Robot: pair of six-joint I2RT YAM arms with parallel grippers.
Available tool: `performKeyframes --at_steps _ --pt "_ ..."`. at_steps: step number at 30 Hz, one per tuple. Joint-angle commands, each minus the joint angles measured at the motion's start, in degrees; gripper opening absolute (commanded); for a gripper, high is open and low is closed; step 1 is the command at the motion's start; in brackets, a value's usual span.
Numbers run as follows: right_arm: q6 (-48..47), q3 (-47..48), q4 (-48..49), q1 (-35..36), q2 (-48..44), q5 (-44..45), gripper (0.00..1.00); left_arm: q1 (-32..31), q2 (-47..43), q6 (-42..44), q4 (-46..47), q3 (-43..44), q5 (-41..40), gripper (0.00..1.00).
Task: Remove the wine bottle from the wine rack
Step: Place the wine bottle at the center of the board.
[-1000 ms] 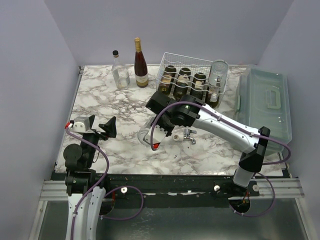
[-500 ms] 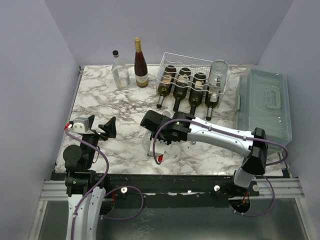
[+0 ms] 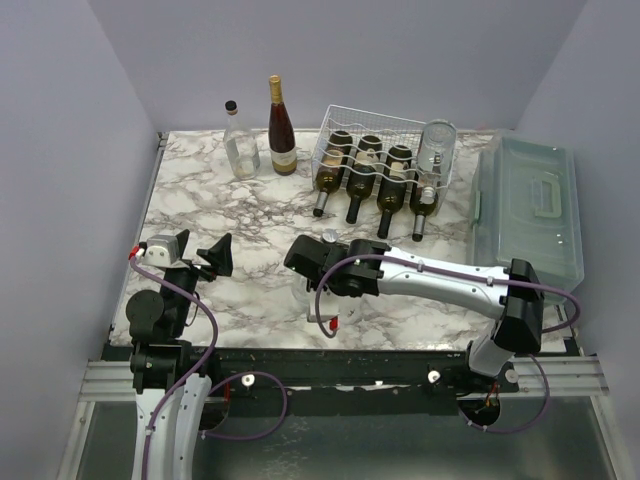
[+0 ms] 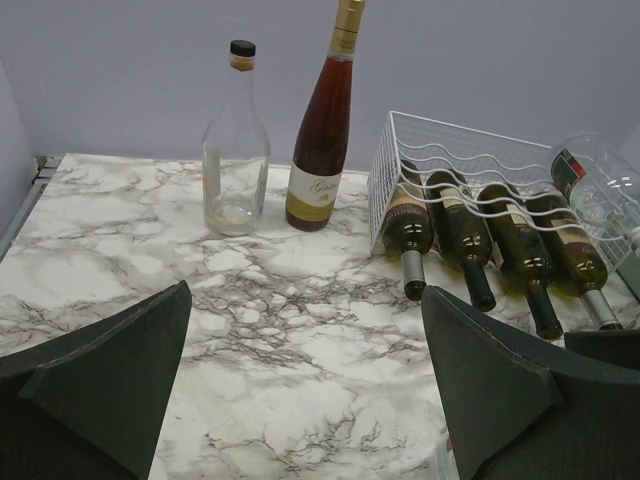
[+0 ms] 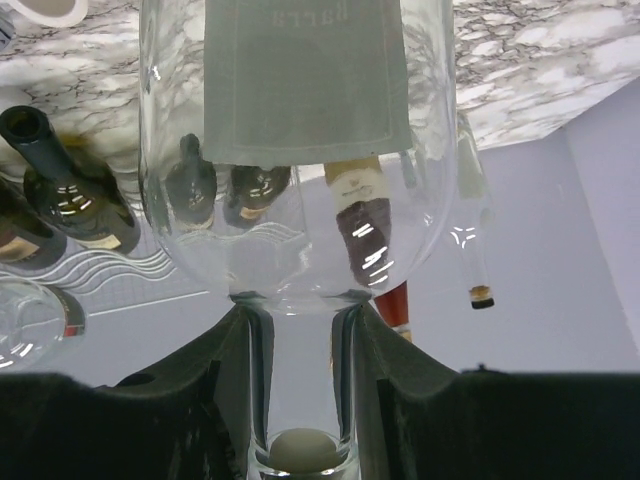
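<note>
My right gripper has the clear wine bottle. I need to use it to put the bottle down upright on the bare marble [image 3: 317,314] near the front edge of the table.
The white wire wine rack [image 3: 372,128] stands at the back of the table with several dark bottles [image 3: 362,172] lying in its cradles and a clear one [image 3: 437,148] at its right end. My right gripper [image 3: 312,258] is shut on the neck of a clear wine bottle [image 5: 300,150] with a white label, well in front of the rack over the near middle of the table. The neck sits between the two fingers [image 5: 215,390]. The bottle's base points at the marble. My left gripper [image 4: 310,400] is open and empty at the near left [image 3: 205,255].
A clear bottle [image 3: 240,140] and a brown bottle [image 3: 281,128] stand upright left of the rack. A translucent lidded bin [image 3: 530,205] lies along the right edge. The rack also shows in the left wrist view [image 4: 450,165].
My right arm has drawn back from the rack toward the near edge and left, carrying the clear bottle lower over the marble. The left arm has not moved.
</note>
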Motion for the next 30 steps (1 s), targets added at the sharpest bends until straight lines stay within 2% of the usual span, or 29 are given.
performKeyframes --at_steps 1,6,12,18,25,30 --pt "-6.7 -1.0 6.6 1.7 -4.6 5.9 0.00 0.2 -0.6 0.2 0.7 -0.3 1.2 0.99" --pt "-9.2 -1.8 6.2 2.5 -4.4 6.2 0.01 0.3 -0.4 0.2 0.7 -0.4 1.5 0.99" --pt "-10.6 -2.3 6.1 3.9 -4.0 6.2 0.08 0.2 -0.7 0.2 0.7 -0.3 1.4 0.99" --pt "-10.4 -4.1 6.9 5.0 -3.8 6.5 0.25 0.2 -0.8 0.2 0.7 -0.3 1.6 0.99" --pt "-10.2 -6.0 6.7 6.1 -3.4 8.4 0.35 0.2 -1.1 0.1 0.8 -0.4 1.7 0.99" --pt "-7.1 -6.6 7.5 7.5 -1.5 11.5 0.51 0.2 -1.3 0.2 0.8 -0.3 1.6 0.99"
